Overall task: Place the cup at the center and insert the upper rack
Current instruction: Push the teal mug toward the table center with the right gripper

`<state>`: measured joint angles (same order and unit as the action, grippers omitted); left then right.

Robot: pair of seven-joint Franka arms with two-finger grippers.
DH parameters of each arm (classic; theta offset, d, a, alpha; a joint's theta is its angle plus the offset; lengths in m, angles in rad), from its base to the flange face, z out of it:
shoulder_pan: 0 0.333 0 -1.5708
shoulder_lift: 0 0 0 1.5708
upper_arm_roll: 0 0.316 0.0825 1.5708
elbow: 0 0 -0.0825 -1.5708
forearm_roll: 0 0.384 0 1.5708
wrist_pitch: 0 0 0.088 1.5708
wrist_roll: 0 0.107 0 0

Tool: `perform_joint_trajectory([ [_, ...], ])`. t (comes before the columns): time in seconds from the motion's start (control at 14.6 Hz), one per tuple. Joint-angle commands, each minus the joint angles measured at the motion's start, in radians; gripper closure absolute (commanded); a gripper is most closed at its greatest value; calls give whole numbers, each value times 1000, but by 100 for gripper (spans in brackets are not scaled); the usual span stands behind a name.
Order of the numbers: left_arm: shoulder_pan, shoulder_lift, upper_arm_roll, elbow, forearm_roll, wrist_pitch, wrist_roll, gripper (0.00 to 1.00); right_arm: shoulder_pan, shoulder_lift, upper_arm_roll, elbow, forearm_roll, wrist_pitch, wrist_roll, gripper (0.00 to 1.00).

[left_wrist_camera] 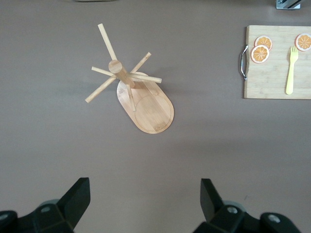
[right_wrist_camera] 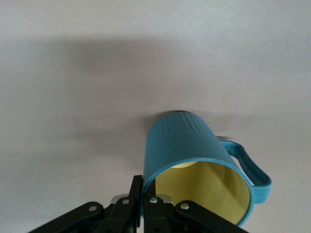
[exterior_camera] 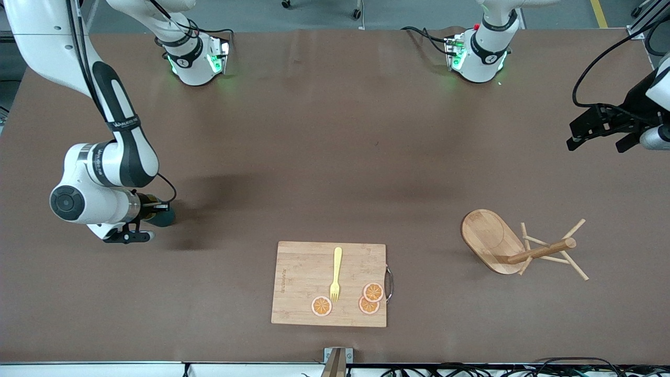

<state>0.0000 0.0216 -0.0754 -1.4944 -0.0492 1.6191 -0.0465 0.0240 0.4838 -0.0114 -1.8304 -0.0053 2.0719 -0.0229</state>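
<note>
I should use my right gripper to set the cup down on the bare table (exterior_camera: 368, 169), well behind the handle end of the cutting board.
The cup (right_wrist_camera: 189, 145), teal with a yellow inside, is gripped by its rim in my right gripper (right_wrist_camera: 148, 196), which is shut on it. In the front view the cup (exterior_camera: 161, 215) shows as a dark shape at the right gripper (exterior_camera: 149, 212), low at the table near the right arm's end. The upper rack (exterior_camera: 492, 238), a wooden mug tree, stands upright toward the left arm's end, its post (exterior_camera: 542, 251) pointing up and pegs pointing sideways. My left gripper (exterior_camera: 599, 141) hangs open and empty in the air near that end. The left wrist view shows the rack (left_wrist_camera: 148, 104) ahead of the left gripper (left_wrist_camera: 145, 199).
A rectangular wooden cutting board (exterior_camera: 298, 283) with a metal handle lies near the front edge at the middle. It carries a yellow fork (exterior_camera: 335, 275) and three orange slices (exterior_camera: 372, 292). The board also shows in the left wrist view (left_wrist_camera: 272, 77).
</note>
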Motion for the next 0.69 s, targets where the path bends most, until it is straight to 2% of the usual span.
perform_joint_trajectory([
  [0.0,2,1,-3,5,9,5,13,0,89,-4,1,60,5,-10,14,100],
  [0.14,0,1,-3,5,9,5,11,0,192,-2,-1,149,5,-88,24,100],
  [0.27,2,1,-3,5,9,5,11,0,278,7,2,230,8,-160,197,100],
  [0.62,2,1,-3,5,9,5,11,0,540,62,2,288,40,-145,498,100],
])
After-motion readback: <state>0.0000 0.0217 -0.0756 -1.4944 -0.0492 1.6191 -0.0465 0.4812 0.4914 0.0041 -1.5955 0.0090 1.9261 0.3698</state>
